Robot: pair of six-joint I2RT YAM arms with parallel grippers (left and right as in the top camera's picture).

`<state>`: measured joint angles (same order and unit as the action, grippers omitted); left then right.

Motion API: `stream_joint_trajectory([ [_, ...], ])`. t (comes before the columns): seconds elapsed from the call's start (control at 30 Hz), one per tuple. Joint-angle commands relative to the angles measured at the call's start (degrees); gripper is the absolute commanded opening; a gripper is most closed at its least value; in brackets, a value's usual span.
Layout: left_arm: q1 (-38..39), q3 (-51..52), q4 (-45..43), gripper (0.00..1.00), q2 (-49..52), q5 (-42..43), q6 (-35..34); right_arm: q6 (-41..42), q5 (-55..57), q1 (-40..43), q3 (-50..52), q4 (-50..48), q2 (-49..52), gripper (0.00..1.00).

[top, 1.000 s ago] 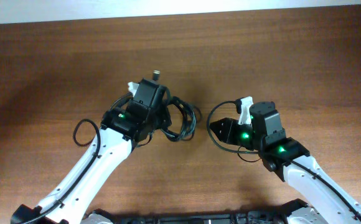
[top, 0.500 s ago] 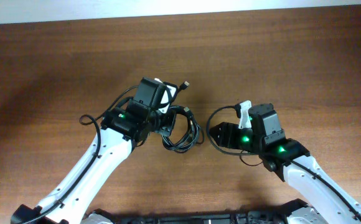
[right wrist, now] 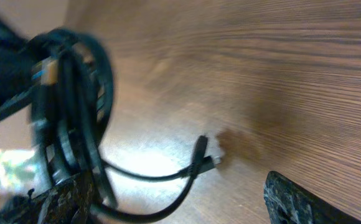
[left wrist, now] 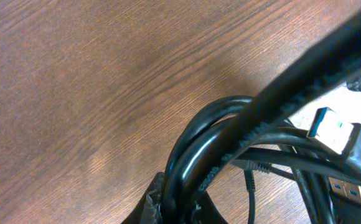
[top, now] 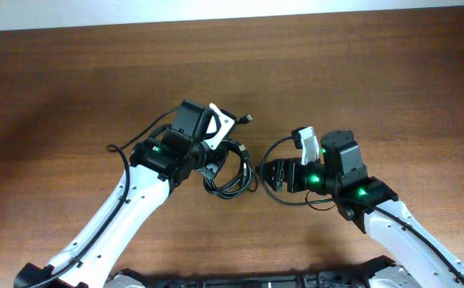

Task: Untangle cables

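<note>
Next, I take the bundle's loops [top: 245, 182] from my left gripper with my right gripper, since they hang close by my right gripper's open fingertips.
The cables [top: 234, 174] are a bundle of black loops hanging above the wooden table between the two arms, and one plug end [top: 248, 118] sticks out at the upper right. My left gripper [top: 211, 160] is shut on the bundle's left side. In the left wrist view its jaws [left wrist: 183, 200] pinch a thick glossy cord [left wrist: 230, 143], and a blue-tipped USB plug [left wrist: 333, 129] lies to the right. My right gripper [top: 274, 174] stands open just right of the bundle. In the right wrist view a thin cord with a small plug [right wrist: 204, 159] lies between its fingers [right wrist: 292, 202], touching neither, with the bundle [right wrist: 68, 93] at the left.
Wooden table [top: 376, 80] all around. A thin black wire [top: 114, 150] loops out by the left arm, and another curves around the right gripper [top: 274, 150]. The table's far edge [top: 232, 14] meets a white strip at the top.
The right gripper has opened wide and moved left up to the bundle. The left gripper has swung the bundle slightly toward the front, and the loose plug end has swung to the upper right.
</note>
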<state>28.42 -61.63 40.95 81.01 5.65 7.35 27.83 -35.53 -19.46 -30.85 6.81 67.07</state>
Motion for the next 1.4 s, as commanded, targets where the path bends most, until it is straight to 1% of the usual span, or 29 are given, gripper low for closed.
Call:
stream_joint_trajectory([
  [0.0, -0.09, -0.85, -0.22, 0.0, -0.35, 1.42, 2.71, -7.37, -7.74, 0.35, -0.24, -0.17, -0.17, 0.85],
  [0.03, -0.09, -0.87, -0.28, 0.0, -0.35, 2.4, 2.95, -7.54, -7.85, 0.35, -0.22, -0.2, -0.17, 0.85],
  [0.13, -0.09, -0.87, -3.02, 0.0, -0.35, 9.53, 3.08, -7.5, -7.87, 0.35, -0.22, -0.22, -0.15, 0.85],
  [0.23, -0.09, -0.87, -4.22, 0.0, -0.35, 10.1, 2.97, -7.48, -12.22, 0.35, -0.22, -2.23, -0.15, 0.84],
  [0.27, -0.04, -0.85, -4.59, 0.0, -0.35, 10.86, 2.4, -7.45, -12.76, 0.35, -0.22, -3.26, -0.15, 0.74],
  [0.3, -0.04, -0.85, -5.35, 0.0, -0.35, 13.29, 2.38, -7.45, -12.72, 0.35, -0.22, -4.13, -0.15, 0.62],
  [0.33, -0.04, -0.85, -6.49, 0.0, -0.35, 16.37, 2.38, -7.45, -12.72, 0.35, -0.24, -4.61, -0.15, 0.42],
  [0.4, -0.04, -0.87, -8.48, 0.0, -0.35, 17.9, 0.81, -7.45, -12.72, 0.35, -0.22, -4.48, -0.15, 0.05],
  [0.43, -0.11, -0.85, -9.35, 0.0, -0.37, 16.35, -0.35, -7.45, -12.7, 0.35, -0.24, -4.02, -0.15, 0.04],
  [0.47, -0.11, -0.87, -9.7, 0.03, -0.37, 10.84, -2.73, -7.45, -12.59, 0.35, -0.22, -3.39, -0.15, 0.04],
  [0.5, -0.11, -0.87, -9.62, 0.13, -0.37, 3.5, -6.47, -7.45, -12.46, 0.35, -0.22, -2.56, -0.15, 0.04],
  [0.53, -0.11, -0.87, -9.16, 0.41, -0.37, -3.17, -10.84, -7.45, -12.46, 0.35, -0.22, -2.03, -0.15, 0.04],
  [0.57, -0.11, -0.87, -8.76, 0.56, -0.37, -7.8, -14.34, -7.43, -12.48, 0.35, -0.22, -1.88, -0.15, 0.04],
  [0.6, -0.11, -0.87, -8.28, 0.65, -0.37, -11.89, -17.86, -6.03, -11.96, 0.37, -0.22, -1.86, -0.15, 0.04],
  [0.67, -0.11, -0.87, -7.54, 0.94, -0.37, -15.78, -25.24, -3.41, -9.84, 0.35, -0.22, -1.92, -0.15, 0.04],
  [0.7, -0.11, -0.87, -7.45, 0.99, -0.37, -15.76, -27.45, -3.34, -9.7, 0.35, -0.22, -2.1, -0.15, 0.04],
  [0.77, -0.11, -0.87, -6.58, 0.99, -0.37, -11.3, -32.06, -3.34, -9.7, 0.35, -0.22, -2.78, -0.15, 0.04],
  [0.83, -0.09, -0.85, -4.66, 0.99, -0.35, -4.68, -32.17, -3.34, -9.7, 0.35, -0.22, -4.26, -0.15, 0.04],
  [0.87, -0.09, -0.87, -2.89, 0.92, -0.35, -3.69, -32.15, -3.34, -9.7, 0.35, -0.22, -4.96, -0.15, 0.04],
  [0.9, -0.11, -0.85, -1.44, 0.61, -0.35, -3.74, -32.11, -3.34, -9.66, 0.35, -0.24, -5.4, -0.15, 0.04],
  [0.93, -0.09, -0.85, -0.94, 0.34, -0.35, -3.87, -31.58, -3.34, -8.76, 0.35, -0.22, -5.35, -0.15, 0.04],
  [1.03, -0.11, -0.85, -1.73, 0.0, -0.35, -3.93, -28.28, -3.34, -8.61, 0.35, -0.22, -5.33, -0.15, 0.04],
  [1.17, -0.11, -0.85, -4.66, 0.0, -0.35, -3.91, -28.3, -3.34, -8.61, 0.35, -0.22, -5.31, -0.15, 0.04],
  [1.2, -0.09, -0.85, -4.66, 0.06, -0.35, -3.89, -28.3, -3.34, -8.61, 0.35, -0.22, -5.31, -0.15, 0.04],
  [1.23, -0.09, -0.85, -4.61, 0.18, -0.35, -3.87, -28.33, -3.34, -8.59, 0.35, -0.22, -5.33, -0.15, 0.04],
  [1.27, -0.04, -0.85, -4.22, 0.32, -0.35, -3.26, -28.33, -1.7, -7.91, 0.37, -0.22, -5.35, -0.15, 0.04],
  [1.3, -0.04, -0.85, -3.54, 0.5, -0.35, -2.21, -28.37, 3.1, -5.4, 0.37, -0.22, -5.35, -0.15, 0.04],
  [1.33, -0.04, -0.85, -2.45, 0.58, -0.35, -2.21, -29.03, 7.91, -2.36, 0.37, -0.22, -5.53, -0.15, 0.04],
  [1.37, -0.04, -0.85, -1.66, 0.61, -0.35, -2.21, -29.03, 10.51, -0.81, 0.37, -0.22, -6.43, -0.15, 0.04],
])
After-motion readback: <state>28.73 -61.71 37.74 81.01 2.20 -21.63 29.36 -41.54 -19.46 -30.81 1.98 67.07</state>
